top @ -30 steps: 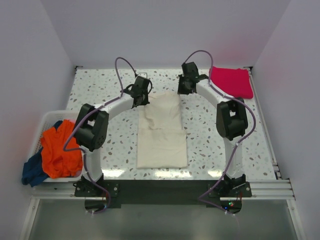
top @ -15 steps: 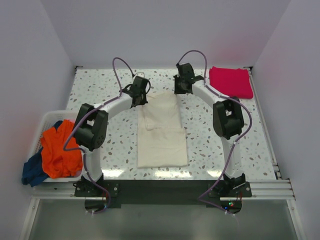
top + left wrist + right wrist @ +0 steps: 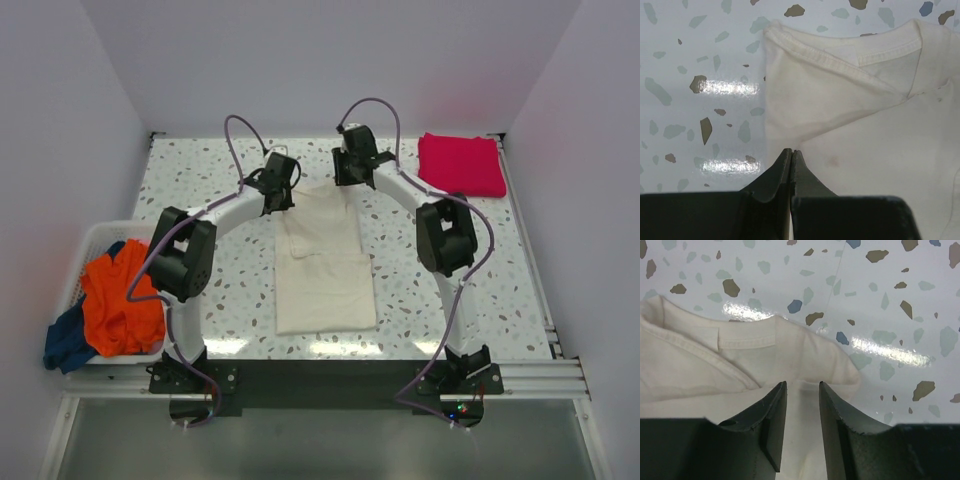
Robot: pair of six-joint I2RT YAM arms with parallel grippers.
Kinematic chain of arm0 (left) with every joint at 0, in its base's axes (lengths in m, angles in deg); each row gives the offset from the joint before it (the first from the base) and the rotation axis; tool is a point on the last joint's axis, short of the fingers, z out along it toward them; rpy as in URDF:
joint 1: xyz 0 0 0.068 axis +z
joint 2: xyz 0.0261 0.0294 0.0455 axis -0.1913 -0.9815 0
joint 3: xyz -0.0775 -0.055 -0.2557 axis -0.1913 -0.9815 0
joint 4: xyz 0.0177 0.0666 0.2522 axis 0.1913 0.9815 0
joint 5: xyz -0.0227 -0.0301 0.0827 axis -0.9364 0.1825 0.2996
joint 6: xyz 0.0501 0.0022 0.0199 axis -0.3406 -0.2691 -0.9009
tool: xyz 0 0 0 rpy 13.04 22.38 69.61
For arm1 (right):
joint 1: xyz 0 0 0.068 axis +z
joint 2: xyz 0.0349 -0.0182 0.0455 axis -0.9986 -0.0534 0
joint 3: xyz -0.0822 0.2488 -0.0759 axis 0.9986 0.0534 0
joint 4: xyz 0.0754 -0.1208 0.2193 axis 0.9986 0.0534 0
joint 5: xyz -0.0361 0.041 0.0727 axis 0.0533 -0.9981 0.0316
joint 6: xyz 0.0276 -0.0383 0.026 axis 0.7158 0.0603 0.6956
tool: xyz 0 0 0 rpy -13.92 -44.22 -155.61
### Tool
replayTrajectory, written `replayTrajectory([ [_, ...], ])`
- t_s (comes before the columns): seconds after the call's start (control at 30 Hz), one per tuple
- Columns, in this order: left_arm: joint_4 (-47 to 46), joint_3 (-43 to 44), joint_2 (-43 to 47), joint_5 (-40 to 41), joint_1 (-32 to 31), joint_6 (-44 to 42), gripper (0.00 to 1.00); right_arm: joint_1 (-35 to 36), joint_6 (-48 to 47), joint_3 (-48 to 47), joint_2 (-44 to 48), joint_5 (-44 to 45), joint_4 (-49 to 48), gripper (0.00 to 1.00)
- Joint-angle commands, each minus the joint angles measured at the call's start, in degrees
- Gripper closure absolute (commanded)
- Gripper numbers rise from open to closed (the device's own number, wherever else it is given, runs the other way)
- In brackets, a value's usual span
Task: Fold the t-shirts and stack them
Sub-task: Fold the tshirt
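Observation:
The cream t-shirt's shoulder corner sticks out past its folded part. My right gripper needs to pinch the t-shirt's side edge (image 3: pixel 355 212) below it while my left gripper straightens the shoulder.
The cream t-shirt (image 3: pixel 322 270) lies folded into a long strip in the middle of the table, collar at the far end. My left gripper (image 3: pixel 281 203) sits at its far left corner. In the left wrist view it (image 3: pixel 791 150) is shut, tips at the edge of the cream cloth (image 3: pixel 865 130), with no cloth showing between them. My right gripper (image 3: pixel 347 178) hovers at the far right corner. In the right wrist view it (image 3: pixel 802 385) is open, with the cream shirt (image 3: pixel 740 365) lying flat below the gap. A magenta-red t-shirt (image 3: pixel 460 163) lies folded at the back right.
A white slatted basket (image 3: pixel 90 235) stands at the left edge holding a crumpled orange t-shirt (image 3: pixel 120 295), with a dark blue t-shirt (image 3: pixel 65 340) spilling over its near corner. Walls close the table at the back and both sides.
My right arm has shifted left along the shirt's far edge and its jaws have opened, letting go of the cream cloth. The left gripper has stayed shut in place.

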Motion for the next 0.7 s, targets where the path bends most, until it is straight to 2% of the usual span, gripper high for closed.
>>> replayTrajectory([
  [0.0,0.1,-0.6,0.5,2.7,0.7,1.3,1.00,0.3,-2.2,-4.2,-1.0,1.1,-1.8,0.64],
  [0.17,2.0,-0.2,-0.2,4.4,0.8,1.8,1.00,0.1,-1.1,-5.4,0.0,2.4,0.4,0.50],
  [0.37,3.6,-0.1,-1.1,4.5,1.2,2.1,1.00,-2.6,6.4,0.4,6.8,5.0,2.6,0.50],
  [0.6,3.3,-0.2,-0.4,3.3,1.4,1.9,1.00,-4.7,10.8,13.3,11.3,-1.2,-0.9,0.54],
  [0.67,3.4,0.5,-0.4,2.9,1.4,1.7,1.00,-5.1,11.5,13.9,10.8,-3.5,-2.0,0.55],
])
